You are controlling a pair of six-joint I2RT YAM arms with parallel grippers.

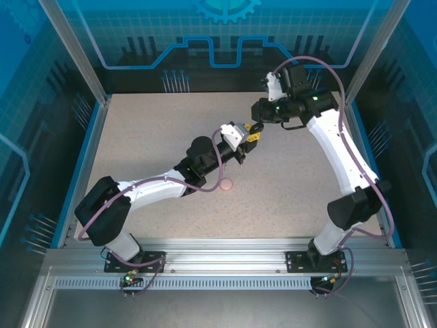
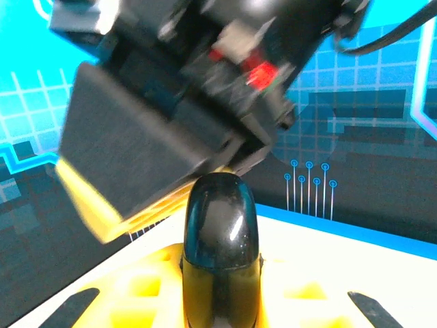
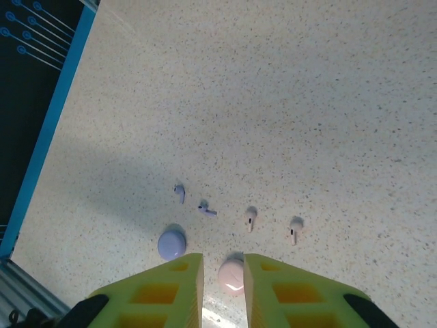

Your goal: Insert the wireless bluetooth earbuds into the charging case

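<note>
My left gripper needs to let go of the black case on the table (image 1: 292, 165) between the pink case and the forearm of my right gripper.
A glossy black charging case (image 2: 220, 232) stands upright between the yellow fingers of my left gripper (image 2: 220, 273), which is shut on it above the table's middle (image 1: 237, 137). My right gripper (image 1: 255, 130) hovers right against it, its black body (image 2: 205, 75) just over the case top. Its jaws (image 3: 223, 260) stand a narrow gap apart with nothing between them. Far below lie two lilac earbuds (image 3: 179, 193) (image 3: 207, 210) and two pink earbuds (image 3: 250, 219) (image 3: 294, 229). No black earbud is visible.
A round lilac case (image 3: 171, 243) and a round pink case (image 3: 231, 275) lie shut on the speckled table near the earbuds. The pink case (image 1: 227, 184) sits beside my left forearm. Blue walls ring the table.
</note>
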